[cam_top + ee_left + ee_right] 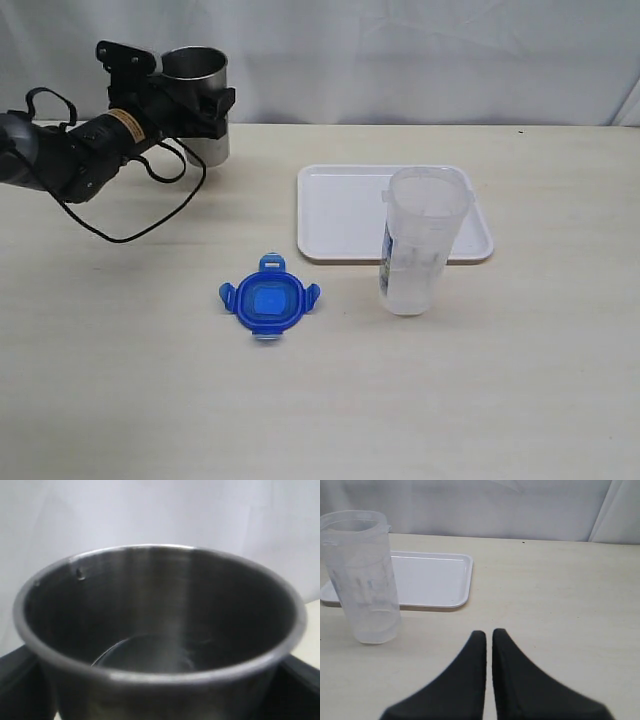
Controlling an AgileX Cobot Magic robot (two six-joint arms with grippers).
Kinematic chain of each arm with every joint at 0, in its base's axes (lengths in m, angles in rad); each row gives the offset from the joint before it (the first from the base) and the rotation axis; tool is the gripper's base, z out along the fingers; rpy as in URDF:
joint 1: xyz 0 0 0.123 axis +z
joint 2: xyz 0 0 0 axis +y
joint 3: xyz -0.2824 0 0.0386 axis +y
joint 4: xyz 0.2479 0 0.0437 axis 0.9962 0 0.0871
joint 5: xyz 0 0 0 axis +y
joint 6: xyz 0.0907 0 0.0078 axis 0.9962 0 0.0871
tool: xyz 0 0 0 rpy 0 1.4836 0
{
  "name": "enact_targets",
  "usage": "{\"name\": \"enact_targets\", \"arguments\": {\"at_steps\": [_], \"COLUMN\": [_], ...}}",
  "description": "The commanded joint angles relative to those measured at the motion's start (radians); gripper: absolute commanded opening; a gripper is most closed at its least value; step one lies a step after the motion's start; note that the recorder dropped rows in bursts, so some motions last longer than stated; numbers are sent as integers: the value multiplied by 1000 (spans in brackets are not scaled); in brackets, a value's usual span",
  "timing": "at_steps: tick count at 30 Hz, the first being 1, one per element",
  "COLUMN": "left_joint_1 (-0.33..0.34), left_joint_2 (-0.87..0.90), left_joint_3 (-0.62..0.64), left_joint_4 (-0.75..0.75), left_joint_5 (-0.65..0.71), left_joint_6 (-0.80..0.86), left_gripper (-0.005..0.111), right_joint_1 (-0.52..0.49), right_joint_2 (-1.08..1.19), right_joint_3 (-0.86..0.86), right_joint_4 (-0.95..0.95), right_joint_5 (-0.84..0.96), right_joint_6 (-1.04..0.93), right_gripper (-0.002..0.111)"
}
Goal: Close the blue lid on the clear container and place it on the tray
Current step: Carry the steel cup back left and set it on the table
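My left gripper has the grey steel tumbler. It will let go of the tumbler on the table [205, 183] near the table's far edge, beyond the blue lid.
The blue lid [268, 299] lies flat on the table, left of the clear container [418, 240], which stands upright and uncovered just in front of the white tray [340, 215]. The right wrist view shows the container [362, 575] and the tray [435, 580] beyond my right gripper [489, 632], which is shut with nothing in it and hovers over bare table. That gripper is out of the exterior view. My left gripper [200, 105] is at the back left, far from the lid, its fingers closed round a grey steel tumbler [195, 65].
The tumbler [160, 605] fills the left wrist view, with dark fingers [15, 685] at both lower corners. Whether it rests on the table I cannot tell. A black cable [130, 225] hangs in a loop from the left arm. A white backdrop closes the far edge.
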Motion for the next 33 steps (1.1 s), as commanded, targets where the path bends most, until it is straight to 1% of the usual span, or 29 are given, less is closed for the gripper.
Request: {"name": "enact_targets", "arguments": {"at_steps": [1, 9, 12, 20, 23, 26, 33], "left_joint_1": [14, 45, 56, 56, 56, 56, 56], "left_joint_2": [45, 89, 90, 90, 90, 90, 90], "left_joint_3": [-38, -38, -38, -38, -38, -38, -38], "left_joint_4": [-9, -5, 36, 120, 120, 113, 122], "left_joint_5": [-91, -116, -113, -111, -111, -111, -105], "left_joint_6": [6, 8, 8, 0, -17, -78, -80], "left_gripper": [0, 0, 0, 0, 0, 0, 0], "right_joint_1": [-2, -2, -2, -2, -2, -2, -2], "right_joint_2": [-6, -6, -6, -6, -6, -6, -6], "right_joint_3": [3, 3, 3, 3, 3, 3, 3], "right_joint_4": [-7, -7, -7, -7, -7, -7, -7], "right_joint_5": [-2, -2, -2, -2, -2, -2, -2], "right_joint_6": [0, 0, 0, 0, 0, 0, 0], "right_gripper": [5, 5, 5, 5, 5, 5, 5]}}
